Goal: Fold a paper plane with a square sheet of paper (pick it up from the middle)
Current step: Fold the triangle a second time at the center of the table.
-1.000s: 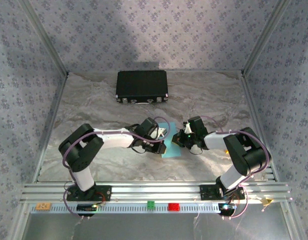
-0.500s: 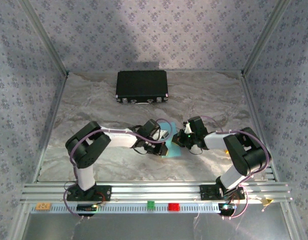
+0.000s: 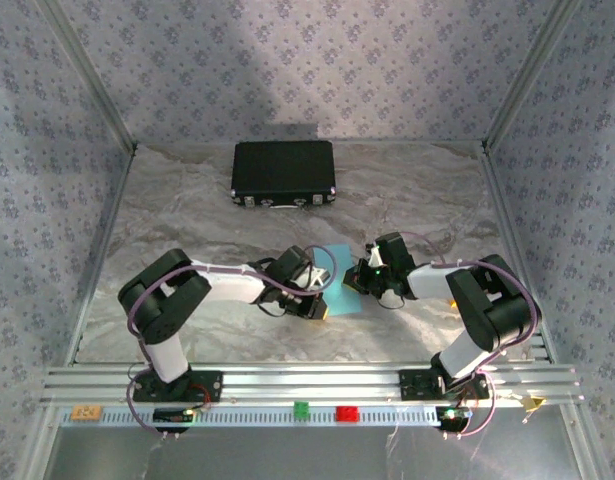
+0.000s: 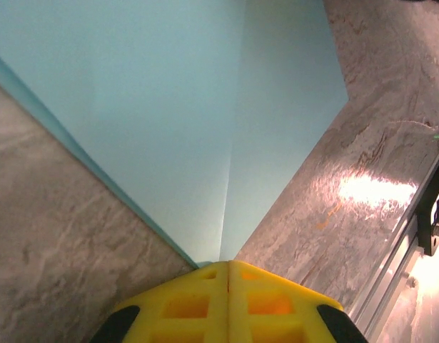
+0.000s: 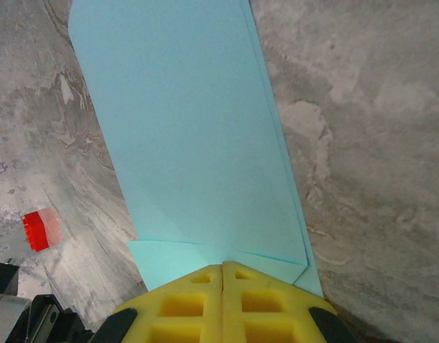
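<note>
I should open my right gripper's shut fingers, as the paper lies flat under them, and pinch the paper's long edge (image 5: 290,186) while my left gripper holds the other edge steady.
The light-blue sheet of paper (image 3: 338,268) lies folded on the marble table between the two grippers. In the left wrist view the paper (image 4: 169,121) has a centre crease and narrows to a tip that meets the seam of my left gripper (image 4: 228,263). Those yellow fingers are shut at the tip, and no paper shows between them. From above, the left gripper (image 3: 322,308) sits at the paper's near end. My right gripper (image 5: 223,266) is shut too and rests on the paper (image 5: 190,128), where two small folded flaps show. From above, the right gripper (image 3: 359,285) is at the paper's right side.
A black rectangular case (image 3: 284,170) stands at the back of the table. A small red block (image 3: 345,413) and a green block (image 3: 301,409) sit on the front rail. The red block (image 5: 38,230) also appears left of the paper in the right wrist view.
My left gripper has slid toward the near edge and a little left, uncovering more of the paper behind it. The right gripper has stayed put.
</note>
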Robot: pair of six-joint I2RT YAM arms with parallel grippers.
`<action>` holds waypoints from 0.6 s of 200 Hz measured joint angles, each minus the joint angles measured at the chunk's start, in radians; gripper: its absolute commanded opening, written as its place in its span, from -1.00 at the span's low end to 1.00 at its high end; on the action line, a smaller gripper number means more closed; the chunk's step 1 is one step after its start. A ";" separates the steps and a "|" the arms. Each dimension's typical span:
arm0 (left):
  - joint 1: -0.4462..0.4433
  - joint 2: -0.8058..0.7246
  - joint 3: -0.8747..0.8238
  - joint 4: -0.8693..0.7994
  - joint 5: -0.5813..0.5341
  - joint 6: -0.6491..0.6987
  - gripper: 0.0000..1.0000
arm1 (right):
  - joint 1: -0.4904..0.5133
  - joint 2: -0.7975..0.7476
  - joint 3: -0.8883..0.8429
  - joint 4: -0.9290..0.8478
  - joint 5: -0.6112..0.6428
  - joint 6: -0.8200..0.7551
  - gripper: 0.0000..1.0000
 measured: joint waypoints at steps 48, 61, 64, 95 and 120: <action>0.001 -0.077 -0.002 -0.009 -0.017 -0.014 -0.87 | 0.001 -0.030 0.000 -0.013 -0.002 -0.015 -0.75; 0.006 -0.087 0.012 -0.008 -0.031 -0.019 -0.87 | 0.001 -0.081 0.000 -0.037 0.005 -0.027 -0.71; 0.008 -0.087 0.017 -0.008 -0.034 -0.019 -0.87 | 0.001 -0.096 0.000 -0.045 0.010 -0.029 -0.69; 0.045 -0.077 0.085 -0.010 -0.049 -0.029 -0.86 | 0.001 -0.255 0.006 -0.146 0.064 -0.058 -0.55; 0.068 -0.024 0.163 -0.010 -0.064 -0.028 -0.86 | -0.004 -0.346 -0.008 -0.217 0.101 -0.060 -0.47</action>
